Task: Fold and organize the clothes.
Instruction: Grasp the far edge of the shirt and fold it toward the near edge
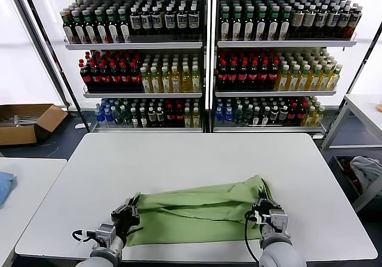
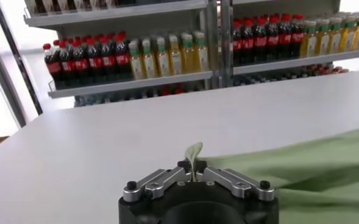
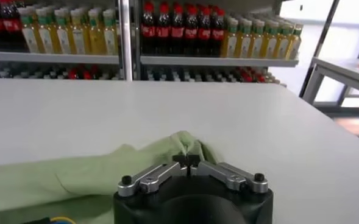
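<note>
The left gripper pinches only a thin tab of green fabric, so it should open and take the fabric piece's layered end (image 1: pixel 143 208) before pulling the piece over to fold.
The clothes, a light green shirt (image 1: pixel 197 210), lie folded into a long band across the near part of the white table (image 1: pixel 191 159). My left gripper (image 1: pixel 132 206) is shut on the band's left end, and a tab of green fabric (image 2: pixel 194 153) sticks up between its fingers. My right gripper (image 1: pixel 262 205) is shut on the right end, where the cloth (image 3: pixel 185 145) bunches up at the fingertips. The collar, buttons and print are hidden in the folds.
Drink shelves (image 1: pixel 206 52) stand behind the table. A cardboard box (image 1: pixel 27 122) lies on the floor at the left. A blue cloth (image 1: pixel 5 186) rests on a side table at the left. A grey-white cloth heap (image 1: pixel 367 170) sits at the right.
</note>
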Robot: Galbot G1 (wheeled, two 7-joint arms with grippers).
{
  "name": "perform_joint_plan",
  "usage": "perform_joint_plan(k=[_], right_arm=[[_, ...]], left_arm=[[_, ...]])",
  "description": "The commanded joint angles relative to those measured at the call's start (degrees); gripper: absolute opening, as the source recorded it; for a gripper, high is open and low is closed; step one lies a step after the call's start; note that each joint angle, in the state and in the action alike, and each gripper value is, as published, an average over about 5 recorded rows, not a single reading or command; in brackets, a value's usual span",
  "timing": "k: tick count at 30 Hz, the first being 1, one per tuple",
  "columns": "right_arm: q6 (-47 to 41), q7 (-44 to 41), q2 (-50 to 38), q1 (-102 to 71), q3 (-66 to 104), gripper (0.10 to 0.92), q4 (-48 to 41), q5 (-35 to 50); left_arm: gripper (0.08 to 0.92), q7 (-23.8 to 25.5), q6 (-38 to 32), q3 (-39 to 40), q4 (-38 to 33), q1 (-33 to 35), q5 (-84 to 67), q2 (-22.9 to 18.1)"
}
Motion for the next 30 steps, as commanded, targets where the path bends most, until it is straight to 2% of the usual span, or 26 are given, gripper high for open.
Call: perform_joint_plan(k=[1, 8, 11, 14, 23, 30], right_arm=[[0.5, 0.3, -0.1, -3.6, 0.2, 0.106, 0.5, -0.9], [1.1, -0.2, -0.2, -4.1, -0.1, 0.106, -1.7, -3.0], [1.4, 0.2, 0.1, -4.5, -0.2, 0.106, -2.5, -4.4], [2.1, 0.3, 0.3, -5.0, -0.2, 0.141, -2.7, -5.5], [6.9, -0.6, 0.0, -6.9, 1.3, 0.396, 5.3, -3.9], [10.4, 0.2, -0.2, -8.6, 2.0, 0.595, 13.5, -3.0]], left_arm=[[0.090, 0.8, -0.4, 0.2, 0.1, 2.8, 2.8, -1.0], [0.105, 0.9, -1.1, 0.4, 1.2, 2.4, 4.9, -2.0], [0.169, 0.8, -1.2, 0.6, 0.9, 2.0, 5.0, -2.4], [0.256, 0.8, -1.3, 0.8, 0.5, 1.7, 5.2, -2.8], [0.516, -0.4, -2.0, 0.3, -3.6, 1.9, 5.5, -3.8], [0.715, -3.8, 1.5, -0.5, -6.7, 4.3, 6.6, -5.7]])
